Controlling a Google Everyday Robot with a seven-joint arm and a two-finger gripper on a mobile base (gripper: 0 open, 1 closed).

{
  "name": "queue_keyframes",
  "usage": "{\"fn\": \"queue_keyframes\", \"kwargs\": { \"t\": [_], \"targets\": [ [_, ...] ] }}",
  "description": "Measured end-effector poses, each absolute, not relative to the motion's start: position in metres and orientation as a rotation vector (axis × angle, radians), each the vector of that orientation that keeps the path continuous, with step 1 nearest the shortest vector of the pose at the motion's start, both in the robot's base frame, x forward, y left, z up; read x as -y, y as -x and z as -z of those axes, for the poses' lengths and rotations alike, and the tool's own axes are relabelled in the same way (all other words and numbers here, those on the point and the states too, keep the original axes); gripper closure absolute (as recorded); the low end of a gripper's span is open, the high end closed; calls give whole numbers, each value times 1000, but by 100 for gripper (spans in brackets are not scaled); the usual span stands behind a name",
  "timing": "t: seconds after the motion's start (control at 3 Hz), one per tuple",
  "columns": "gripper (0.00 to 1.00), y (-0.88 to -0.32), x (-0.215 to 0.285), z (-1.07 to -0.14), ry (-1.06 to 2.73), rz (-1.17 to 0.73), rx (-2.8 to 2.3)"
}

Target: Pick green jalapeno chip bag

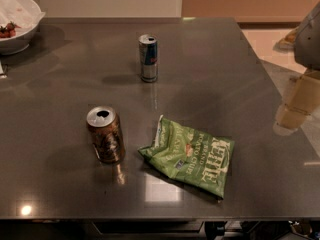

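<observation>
I will next move my gripper to the middle (198,156) of the green jalapeno chip bag and close it there, between the bag's two ends.
The green jalapeno chip bag (192,155) lies flat on the dark grey table (210,59), near the front edge and right of centre. It is crinkled light green with white lettering. My gripper (294,110) hangs at the far right of the camera view, above the table's right edge. It is well to the right of the bag and apart from it, and it holds nothing that I can see. The grey arm link above it is cut off by the frame edge.
An open brown can (105,134) stands just left of the bag. A blue and silver can (148,57) stands farther back, near the middle. A white bowl (17,21) with food sits at the back left corner. Light floor lies beyond the table's right edge.
</observation>
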State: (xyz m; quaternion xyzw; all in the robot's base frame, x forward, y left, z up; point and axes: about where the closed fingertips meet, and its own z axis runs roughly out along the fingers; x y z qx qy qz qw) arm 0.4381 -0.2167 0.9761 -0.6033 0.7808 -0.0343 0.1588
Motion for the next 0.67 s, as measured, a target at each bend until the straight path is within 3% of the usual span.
{"fn": "queue_keyframes", "kwargs": {
  "t": [0.67],
  "targets": [
    [0, -437, 212, -976, 1737, 89, -2213]
  ]
}}
